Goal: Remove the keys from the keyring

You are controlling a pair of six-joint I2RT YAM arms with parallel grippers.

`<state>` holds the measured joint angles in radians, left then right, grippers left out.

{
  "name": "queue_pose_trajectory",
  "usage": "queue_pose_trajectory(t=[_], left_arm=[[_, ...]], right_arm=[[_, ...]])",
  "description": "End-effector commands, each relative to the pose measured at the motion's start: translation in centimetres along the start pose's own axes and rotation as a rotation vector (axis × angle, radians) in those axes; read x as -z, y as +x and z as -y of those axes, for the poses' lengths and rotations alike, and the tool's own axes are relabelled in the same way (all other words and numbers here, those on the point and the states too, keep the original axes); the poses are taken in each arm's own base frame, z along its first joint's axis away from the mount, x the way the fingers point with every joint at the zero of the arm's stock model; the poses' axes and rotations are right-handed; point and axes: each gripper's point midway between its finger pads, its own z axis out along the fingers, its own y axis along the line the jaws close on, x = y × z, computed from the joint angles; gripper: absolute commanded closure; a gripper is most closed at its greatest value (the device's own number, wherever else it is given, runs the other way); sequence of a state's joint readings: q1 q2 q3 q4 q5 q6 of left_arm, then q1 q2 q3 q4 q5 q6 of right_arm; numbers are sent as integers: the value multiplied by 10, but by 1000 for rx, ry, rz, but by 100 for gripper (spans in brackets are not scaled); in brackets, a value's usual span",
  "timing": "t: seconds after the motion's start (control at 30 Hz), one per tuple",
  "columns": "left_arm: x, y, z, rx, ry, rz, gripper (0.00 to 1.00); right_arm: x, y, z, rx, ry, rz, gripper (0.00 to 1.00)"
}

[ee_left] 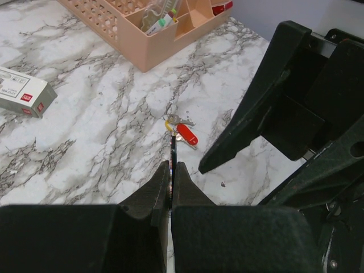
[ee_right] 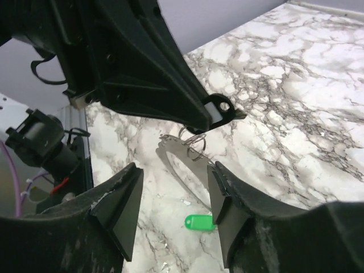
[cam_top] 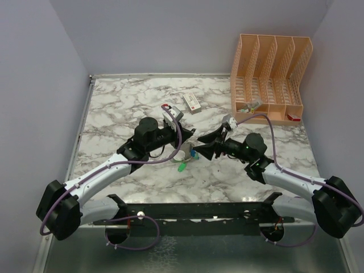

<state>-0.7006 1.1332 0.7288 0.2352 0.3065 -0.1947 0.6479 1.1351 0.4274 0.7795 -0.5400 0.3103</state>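
Observation:
The small wire rings hang under my left gripper, beyond the open fingers of my right gripper. My right gripper should move in and pinch their lower part (ee_right: 197, 154).
My left gripper (cam_top: 183, 149) (ee_left: 172, 165) is shut on the keyring (ee_left: 173, 147), a thin band seen edge-on between its jaws. In the right wrist view the keyring (ee_right: 166, 158) is a grey curved band held above the table, with small wire rings (ee_right: 194, 142) on it. A red key (ee_left: 186, 135) sits at the band's far end; I cannot tell whether it hangs or lies. A green key (ee_right: 200, 222) (cam_top: 182, 167) lies loose on the marble. A blue key (cam_top: 194, 153) shows between the grippers. My right gripper (cam_top: 197, 149) (ee_right: 173, 170) is open, its jaws on either side of the band.
A white box with a red mark (cam_top: 193, 102) (ee_left: 23, 91) lies at the back middle. A peach desk organizer (cam_top: 270, 79) (ee_left: 153, 34) stands at the back right. The two grippers are tip to tip at the table's middle.

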Motion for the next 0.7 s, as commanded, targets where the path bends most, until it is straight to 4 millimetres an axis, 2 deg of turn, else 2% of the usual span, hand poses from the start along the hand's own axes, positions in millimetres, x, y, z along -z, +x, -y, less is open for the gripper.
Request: queue_pose_trajectory(t=[0.0, 0.1, 0.23, 0.33, 0.67], left_arm=[[-1, -15, 10, -61, 56, 9, 100], [-1, -16, 9, -72, 57, 5, 100], [-1, -17, 13, -68, 80, 15, 100], [0, -16, 16, -67, 95, 22, 100], [3, -13, 24, -63, 138, 26, 100]], right_arm=[[-3, -16, 17, -9, 105, 72, 40], [-4, -15, 14, 16, 71, 102, 37], [-9, -2, 13, 26, 27, 68, 37], [-13, 8, 2, 64, -63, 28, 37], [-19, 24, -1, 190, -165, 37, 44]])
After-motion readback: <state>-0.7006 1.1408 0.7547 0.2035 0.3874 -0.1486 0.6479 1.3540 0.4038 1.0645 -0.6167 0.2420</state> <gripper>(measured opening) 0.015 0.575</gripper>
